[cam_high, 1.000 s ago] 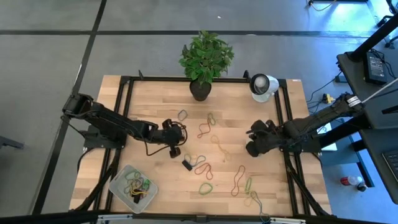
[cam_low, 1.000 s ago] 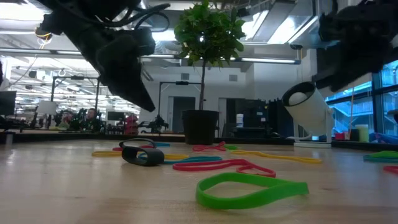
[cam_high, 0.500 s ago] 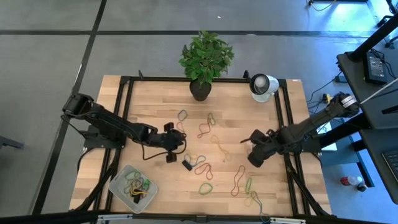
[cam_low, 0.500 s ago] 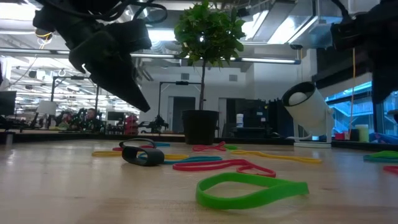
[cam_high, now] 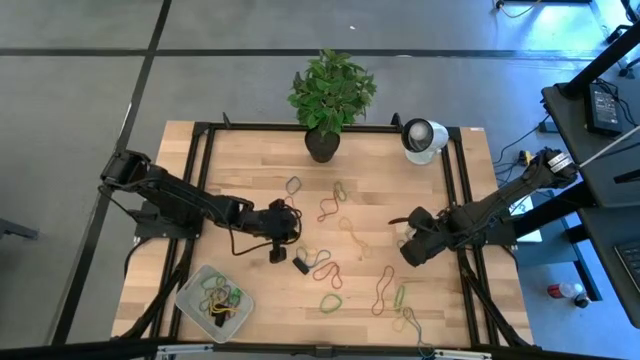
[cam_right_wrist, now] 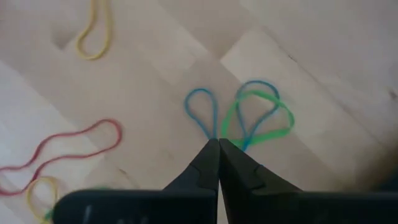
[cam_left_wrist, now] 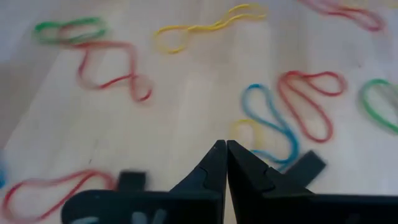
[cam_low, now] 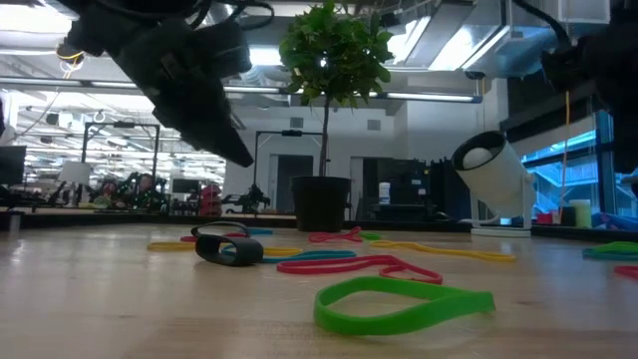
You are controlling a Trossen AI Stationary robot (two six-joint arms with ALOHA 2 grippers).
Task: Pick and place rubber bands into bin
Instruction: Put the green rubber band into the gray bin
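Observation:
The green band is lying across the blue loop. Next, I open my right gripper and take the green band by its edge (cam_right_wrist: 291, 118) beyond the blue loop.
Loose rubber bands lie flat over the middle of the wooden table: a red one (cam_high: 325, 268), a green one (cam_high: 331, 300), a yellow one (cam_high: 352, 235), and more toward the near right. The bin (cam_high: 213, 297) stands at the near left corner with several bands in it. My left gripper (cam_high: 276, 250) hangs shut above the table left of a small black block (cam_high: 300, 266); its wrist view shows the shut tips (cam_left_wrist: 225, 147) over blue (cam_left_wrist: 270, 124) and red (cam_left_wrist: 311, 102) bands. My right gripper (cam_high: 408, 252) is shut, pointing steeply down over a blue and green band (cam_right_wrist: 252, 115).
A potted plant (cam_high: 322, 145) stands at the far edge's middle and a white round device (cam_high: 422, 137) at the far right. A black frame (cam_high: 200, 180) runs along the table's sides. Bare wood lies between the bin and the bands.
My right gripper has gone a little toward the table's near edge and down, tipping to point more steeply at the table. My left gripper has stayed where it was but turned at the wrist. Both have stayed shut. No band has moved.

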